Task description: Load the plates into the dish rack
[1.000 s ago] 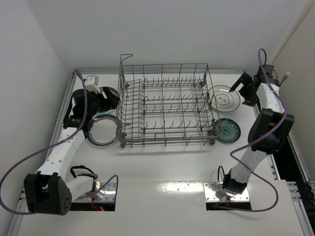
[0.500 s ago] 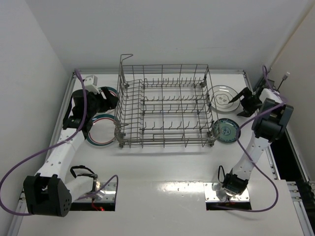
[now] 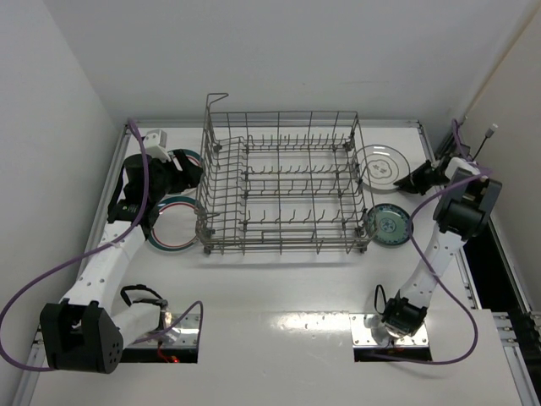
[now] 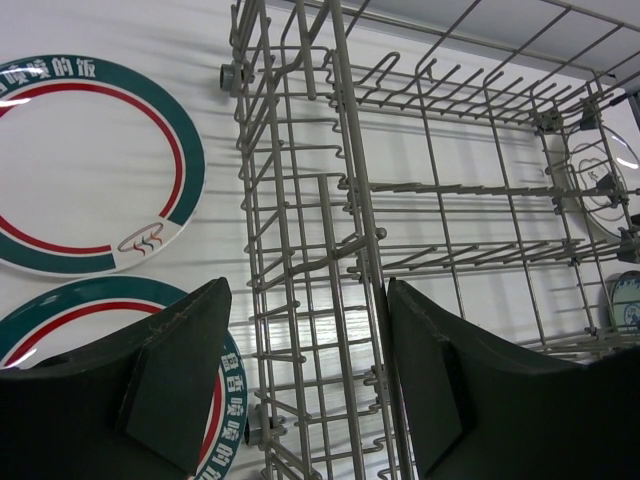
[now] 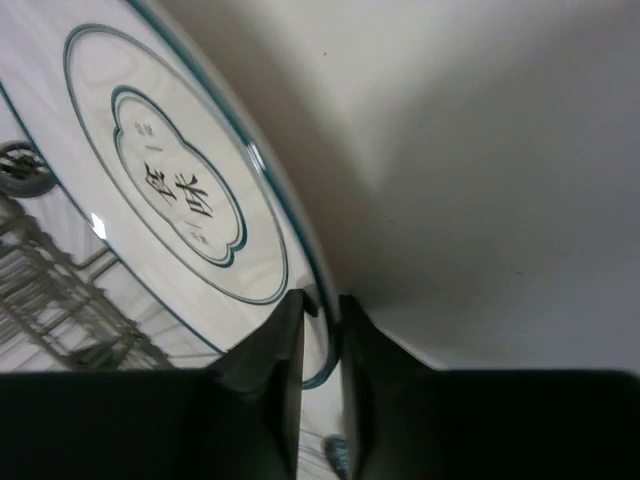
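Observation:
My right gripper is going to stand the white plate in the dish rack's end slots (image 3: 342,187) nearest the small teal plate.
The grey wire dish rack (image 3: 287,182) stands mid-table, with no plate in it. A white plate with faint rings (image 3: 382,165) lies to its right. My right gripper (image 3: 416,178) is shut on that plate's right rim. In the right wrist view the rim passes between the right gripper's (image 5: 322,320) fingers, and the white plate (image 5: 170,190) fills the left. A small teal plate (image 3: 389,224) lies nearer. Two banded plates (image 3: 176,224) (image 4: 70,170) lie left of the rack. My left gripper (image 4: 305,380) hangs open over the dish rack's (image 4: 450,200) left wall.
A raised rim (image 3: 118,169) borders the table's left side and white walls close in on three sides. The rack's raised corner handle (image 3: 216,100) stands at its far left. The arm bases (image 3: 393,326) sit at the near edge.
My right gripper dropped to the white plate's right rim and closed on it. The left arm and all other plates stayed still.

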